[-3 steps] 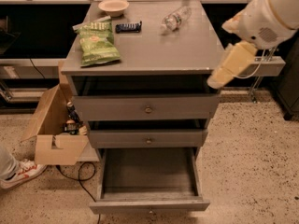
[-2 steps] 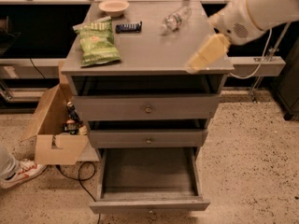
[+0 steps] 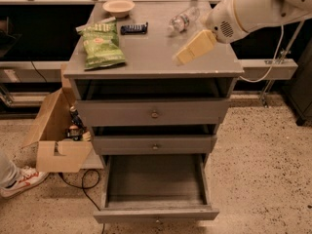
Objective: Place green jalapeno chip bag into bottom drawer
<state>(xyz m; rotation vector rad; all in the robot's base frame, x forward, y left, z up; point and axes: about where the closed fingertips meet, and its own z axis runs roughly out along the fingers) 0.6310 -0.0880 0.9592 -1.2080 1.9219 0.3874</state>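
The middle of the green jalapeno chip bag [image 3: 102, 45] is the next spot my gripper needs to move to and close on.
The green jalapeno chip bag [image 3: 102, 45] lies flat on the left part of the grey cabinet top [image 3: 151, 57]. The bottom drawer [image 3: 155, 184] is pulled open and its flat grey floor shows nothing in it. My gripper [image 3: 183, 57], a pale yellow finger pair on a white arm, hovers over the right part of the cabinet top, well to the right of the bag. It holds nothing that I can see.
A small dark snack bar [image 3: 134, 29], a beige bowl [image 3: 118, 7] and a lying plastic bottle [image 3: 182, 20] are on the cabinet top. The two upper drawers [image 3: 154, 114] are partly open. An open cardboard box [image 3: 56, 133] and a person's shoe [image 3: 22, 181] are on the floor at left.
My arm has swung left across the cabinet top, from beyond the right edge toward the middle. The bag and drawers have not moved.
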